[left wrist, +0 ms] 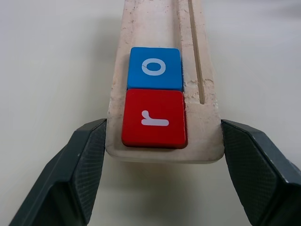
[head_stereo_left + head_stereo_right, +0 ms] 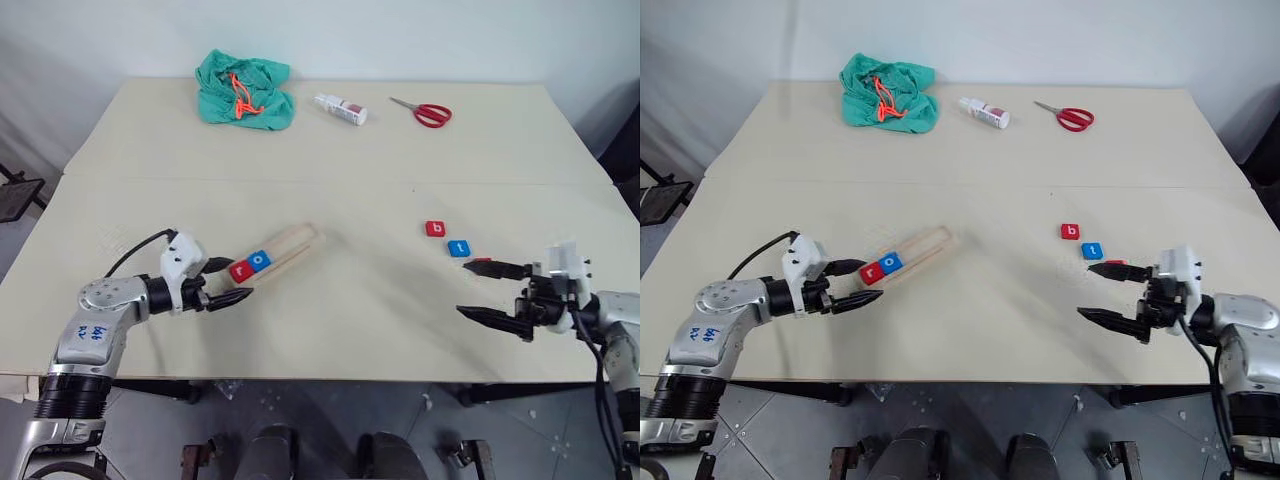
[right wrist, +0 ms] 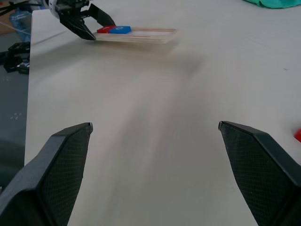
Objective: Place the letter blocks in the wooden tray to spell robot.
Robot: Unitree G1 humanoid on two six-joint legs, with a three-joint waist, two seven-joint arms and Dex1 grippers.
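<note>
The red "b" block sits beside the blue "t" block, and next my right gripper needs to close on the sides of the red "b" block [image 2: 435, 229] [image 3: 298, 135].
My left gripper holds the wooden tray [image 2: 290, 245] slanted above the table's left half, with a red "r" block [image 1: 154, 118] at its near end and a blue "o" block [image 1: 154, 68] right behind it. My left gripper [image 2: 238, 280] clasps that near end, one finger [image 1: 87, 165] against each long side. To the right lie a red "b" block [image 2: 435, 228] and a blue "t" block [image 2: 459, 248]. Another red block [image 2: 480, 261] peeks out beside my right gripper's upper finger. My right gripper [image 2: 476, 288] hovers open and empty just in front of those blocks.
Along the far edge of the table [image 2: 380, 320] lie a green cloth bag [image 2: 245, 90] with an orange cord, a small white bottle [image 2: 341, 109] and red-handled scissors [image 2: 424, 112]. A seam runs across the table's middle.
</note>
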